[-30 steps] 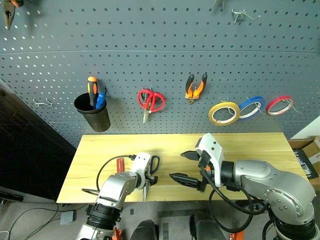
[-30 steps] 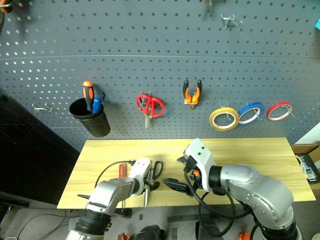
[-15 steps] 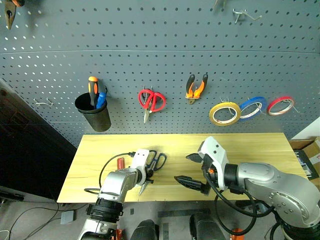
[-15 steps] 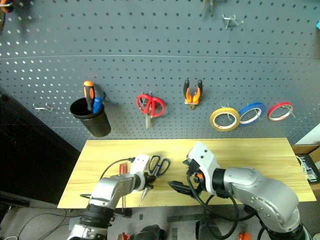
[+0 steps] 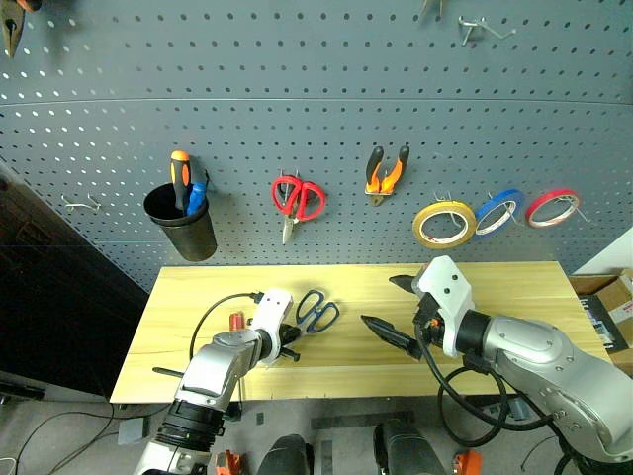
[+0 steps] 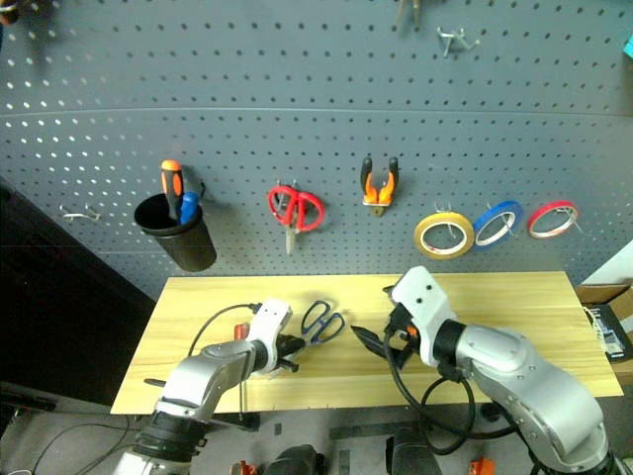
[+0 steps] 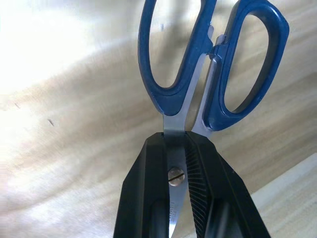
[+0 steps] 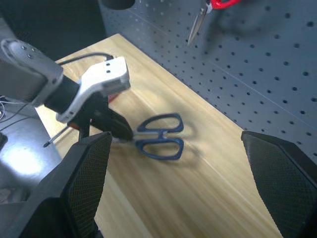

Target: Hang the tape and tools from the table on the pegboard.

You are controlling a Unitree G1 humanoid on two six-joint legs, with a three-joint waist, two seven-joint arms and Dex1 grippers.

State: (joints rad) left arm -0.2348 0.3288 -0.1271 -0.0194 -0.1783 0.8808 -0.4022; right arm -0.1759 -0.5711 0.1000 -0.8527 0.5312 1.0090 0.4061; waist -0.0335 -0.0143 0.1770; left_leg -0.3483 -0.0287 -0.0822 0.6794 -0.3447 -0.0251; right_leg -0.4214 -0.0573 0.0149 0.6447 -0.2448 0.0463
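Observation:
Next, I release the dark blue-handled scissors, now held close over the table, from my left gripper on the hook holding the red-handled scissors [image 5: 304, 211], so that they hang in front of the red-handled pair.
My left gripper [image 5: 288, 345] is shut on the blades of the dark blue-handled scissors [image 5: 317, 312], near their pivot screw [image 7: 173, 176]. The handles [image 7: 213, 69] point away from me, close over the table [image 5: 495, 282]. A red-handled screwdriver [image 5: 235, 320] lies on the wood, partly hidden behind my left arm. My right gripper [image 5: 394, 310] hangs open and empty to the right of the scissors. On the pegboard [image 5: 316, 89] hang the yellowish tape [image 5: 442, 224] and the orange-and-black pliers [image 5: 386, 170].
Red-handled scissors [image 5: 297, 198], a blue roll [image 5: 497, 211] and a red roll [image 5: 552, 208] also hang on the board. A black cup [image 5: 183, 226] with screwdrivers hangs at the left. Bare hooks [image 5: 84, 204] sit further left and at the top right [image 5: 485, 30].
My left gripper kept hold of the scissors' blades and turned them a little, so the handles, still toward the board, now tilt more to the right. My right gripper drifted right and slightly up, staying open.

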